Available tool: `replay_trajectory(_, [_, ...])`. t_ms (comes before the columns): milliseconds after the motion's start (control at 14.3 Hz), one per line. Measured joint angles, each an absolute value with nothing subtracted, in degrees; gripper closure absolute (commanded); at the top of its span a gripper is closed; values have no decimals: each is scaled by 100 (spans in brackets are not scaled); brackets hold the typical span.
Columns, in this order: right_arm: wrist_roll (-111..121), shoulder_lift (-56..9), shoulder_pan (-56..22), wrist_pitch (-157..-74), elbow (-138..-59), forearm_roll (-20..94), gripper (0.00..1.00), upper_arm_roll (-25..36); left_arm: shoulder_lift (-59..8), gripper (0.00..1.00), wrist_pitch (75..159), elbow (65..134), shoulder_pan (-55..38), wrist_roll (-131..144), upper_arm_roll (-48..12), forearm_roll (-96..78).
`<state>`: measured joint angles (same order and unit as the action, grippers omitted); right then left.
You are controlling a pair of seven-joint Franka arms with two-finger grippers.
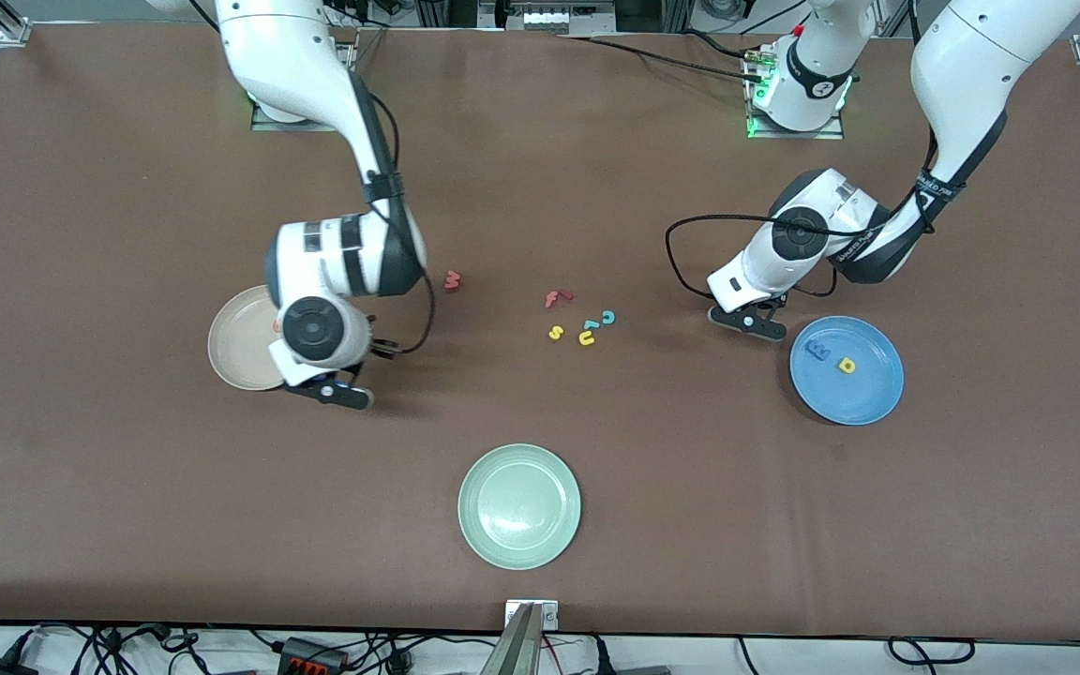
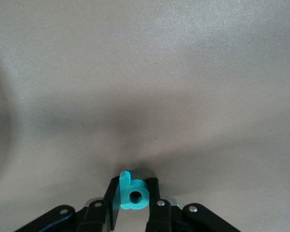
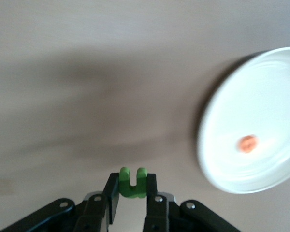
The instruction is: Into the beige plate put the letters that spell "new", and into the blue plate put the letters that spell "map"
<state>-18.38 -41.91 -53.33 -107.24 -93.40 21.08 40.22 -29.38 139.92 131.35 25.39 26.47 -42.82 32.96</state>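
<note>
Next, my left gripper lets go of the teal letter in the blue plate (image 1: 830,399) beside the yellow letter, away from the blue m.
My left gripper (image 2: 134,186) is shut on the teal b (image 2: 133,193), low over bare table beside the blue plate (image 1: 863,398). In that plate lie the blue m (image 1: 818,350) and the yellow a. My right gripper (image 3: 134,181) is shut on the green n (image 3: 134,183), beside the beige plate (image 3: 261,96), which holds the orange e (image 3: 247,143). In the front view the right hand (image 1: 329,392) covers part of the beige plate (image 1: 235,352). The red w (image 1: 452,279) lies on the table near the right arm's wrist.
A cluster of loose letters sits mid-table: red f (image 1: 556,298), teal c (image 1: 607,317), yellow s (image 1: 555,332), yellow u (image 1: 587,337). A pale green plate (image 1: 519,506) stands nearer the front camera. The left hand (image 1: 748,319) has a looping cable beside it.
</note>
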Motion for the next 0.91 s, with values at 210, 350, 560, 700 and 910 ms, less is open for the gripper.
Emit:
replay_trajectory(210, [-728,-3810,-5331,-10721,-10141,2107,74,4548,-2879,88,13830,12971,2551,2428,-4284,3314])
replay_trajectory(350, [-122,-3668,-5314,-10775,-10559,2108,74,4806,-2733,87,13419,12612,2598,2276,-4291,3315])
replay_trajectory(560, [647,-3638,-5052,-11104,-10947,2108,74,4931,-2586,87,12723,11897,2756,1990,-4292,3315])
replay_trajectory(700, [917,-3661,-4818,-11257,-11042,2114,74,4918,-2620,87,12517,11508,2929,1507,-4243,3315])
replay_trajectory(910, [962,-3791,-4753,-11484,-11073,2177,72,4837,-2995,87,12495,10983,3305,646,-4078,3315])
